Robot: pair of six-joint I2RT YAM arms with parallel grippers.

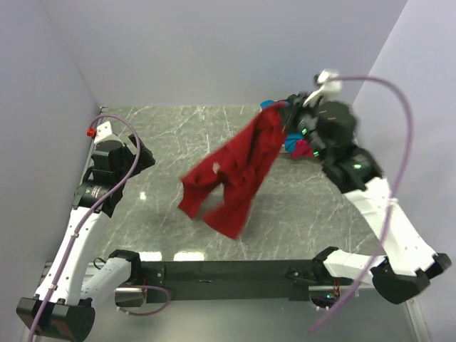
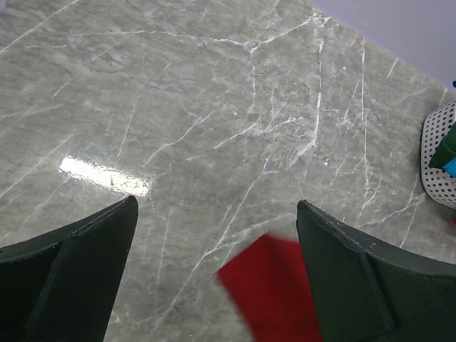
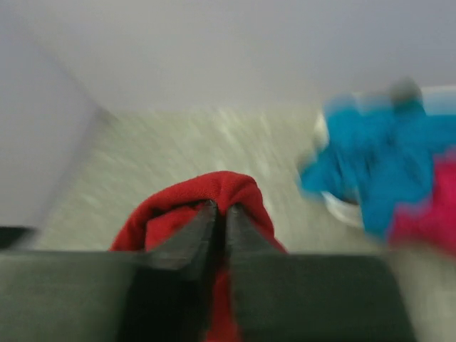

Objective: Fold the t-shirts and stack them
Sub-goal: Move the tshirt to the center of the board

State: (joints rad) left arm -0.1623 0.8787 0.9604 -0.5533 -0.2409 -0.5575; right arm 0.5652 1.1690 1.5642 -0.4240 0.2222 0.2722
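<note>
The robot's left gripper should next close on the dark red t-shirt's upper loose corner [image 1: 184,179] [image 2: 272,242], at the hanging end beyond its white tag.
The dark red t-shirt [image 1: 239,167] hangs in the air over the middle of the table, held at its top by my right gripper [image 1: 285,112]. In the right wrist view the right gripper [image 3: 221,209] is shut on a bunched fold of the red t-shirt [image 3: 228,187]. The teal-blue t-shirt [image 3: 381,153] and the hot pink t-shirt [image 3: 427,221] lie in the white basket [image 3: 342,210] at the back right. My left gripper [image 2: 217,214] is open and empty over the table at the left; a blurred corner of the red t-shirt [image 2: 274,292] shows between its fingers.
The white latticed basket [image 2: 440,160] stands at the table's back right, behind my right arm [image 1: 356,171]. Pale walls close in the table at left, back and right. The grey marble tabletop [image 1: 171,135] spreads under the hanging shirt.
</note>
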